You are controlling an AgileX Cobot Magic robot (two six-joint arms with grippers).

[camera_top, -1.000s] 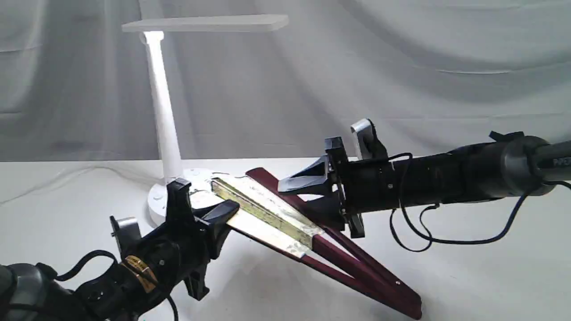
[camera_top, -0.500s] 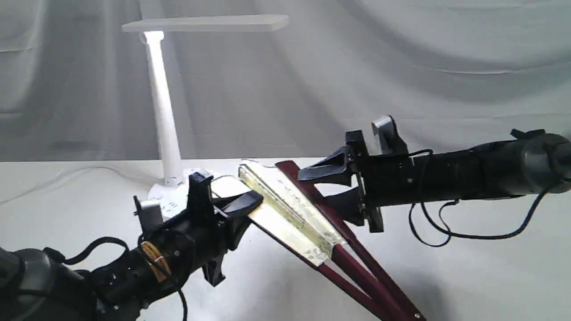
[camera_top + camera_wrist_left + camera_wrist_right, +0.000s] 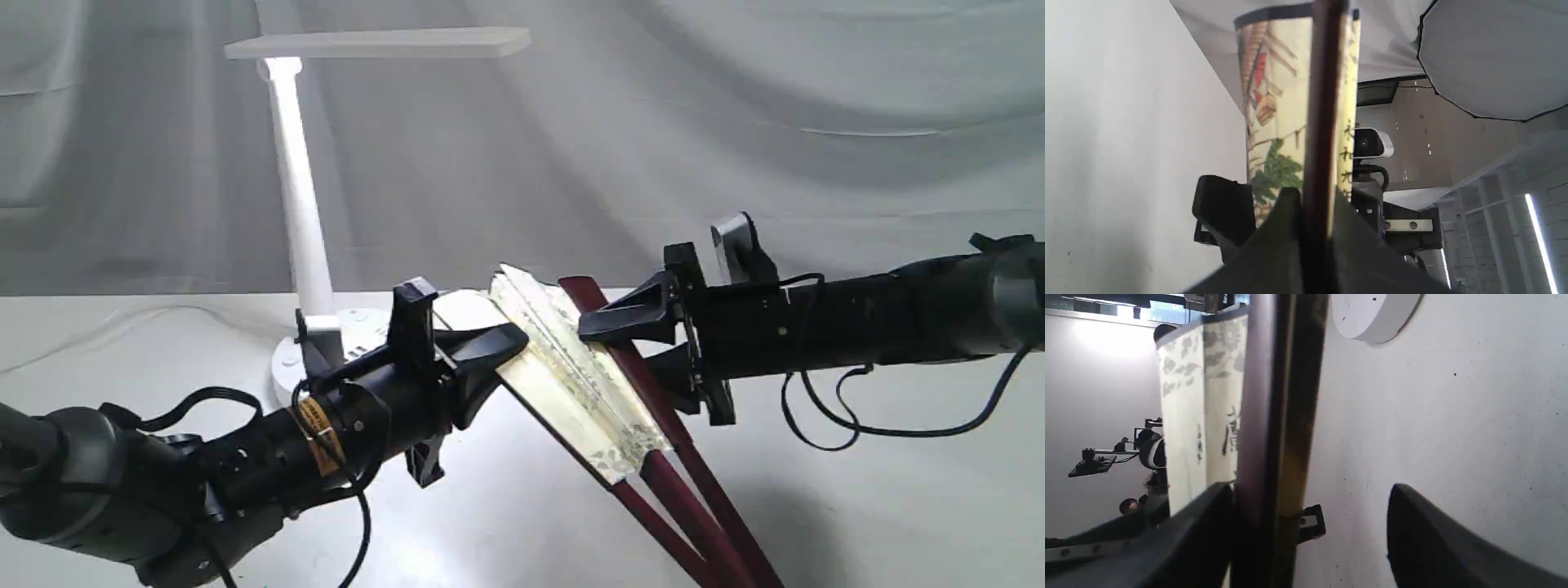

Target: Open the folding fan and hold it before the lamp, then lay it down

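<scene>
My right gripper will center and close on that guard [image 3: 638, 374], the fan's maroon one that sits loosely against a single open finger, before I spread the pleats.
The folding fan [image 3: 575, 371] hangs partly open above the table, cream pleats up and maroon ribs [image 3: 694, 498] running down to the lower right. My left gripper [image 3: 502, 359] is shut on the fan's left guard; the left wrist view shows both fingers [image 3: 1274, 232] pressed on the maroon guard [image 3: 1323, 122]. My right gripper [image 3: 620, 355] stands open around the right guard [image 3: 1274, 416]. That guard rests against one finger [image 3: 1188, 535], while the other finger [image 3: 1437, 539] is well apart. The lamp [image 3: 298, 188] stands behind on the left, its head [image 3: 375, 42] above the fan.
The lamp's round base [image 3: 363, 327] sits on the white table [image 3: 857, 506] just behind my left gripper, and shows in the right wrist view as the base [image 3: 1372, 314]. Its cord [image 3: 122, 322] trails left. A grey draped backdrop [image 3: 735, 147] closes the rear.
Both arms have raised the fan and carried it rightward. It now stands steeper with the pleats spread slightly wider, and its pivot end has dropped out of the bottom of the view.
</scene>
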